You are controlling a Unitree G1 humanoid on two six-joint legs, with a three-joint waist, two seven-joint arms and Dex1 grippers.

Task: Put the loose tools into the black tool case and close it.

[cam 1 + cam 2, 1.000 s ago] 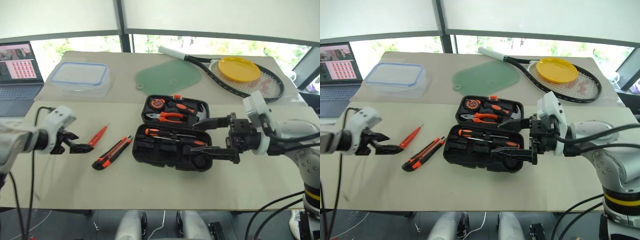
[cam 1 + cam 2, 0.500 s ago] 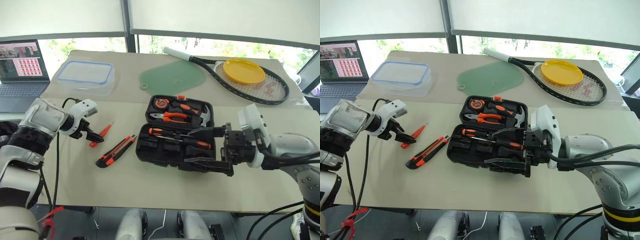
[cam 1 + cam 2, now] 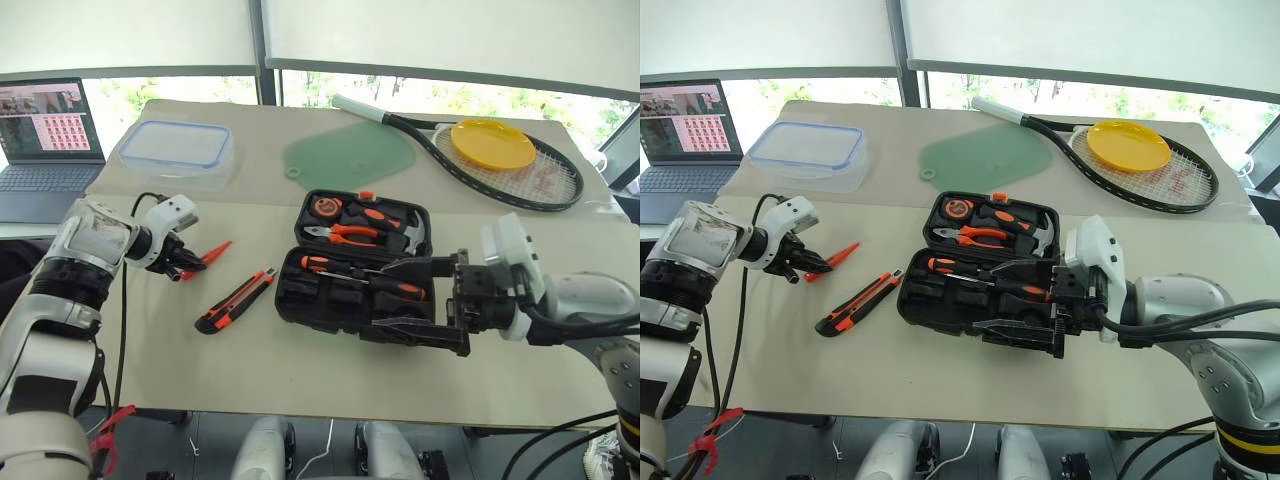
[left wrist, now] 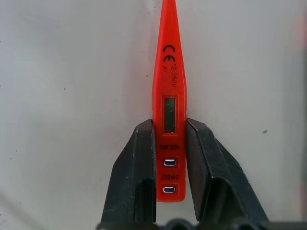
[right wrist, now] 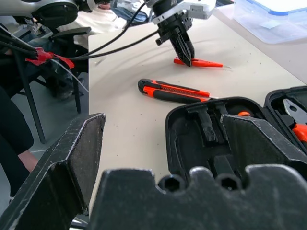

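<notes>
Next, my left gripper lets go of the slim orange voltage tester in the case's near half (image 3: 327, 281), beside the black-and-orange screwdrivers.
My left gripper (image 3: 186, 266) is shut on the rear end of the slim orange voltage tester (image 4: 169, 96), its fingers (image 4: 144, 158) pressing both sides; the tool's tip (image 3: 216, 248) lies on the table. The black-and-orange utility knife (image 3: 235, 302) lies loose between it and the black tool case (image 3: 300, 300). The case stands open, with pliers, a hammer and a tape measure in the far half and black-and-orange screwdrivers (image 3: 360, 276) in the near half. My right gripper (image 3: 395, 297) hovers open over the case's near right part, holding nothing.
At the back are a clear blue-rimmed container (image 3: 175, 150), a green mat (image 3: 350, 155) and a tennis racket (image 3: 520, 175) with a yellow plate (image 3: 490, 143) on it. A laptop (image 3: 45, 130) stands at the far left. Cables hang beside my left arm.
My left gripper came in over the orange voltage tester and closed on its rear end. The right gripper stayed open by the case. The camera shifted slightly.
</notes>
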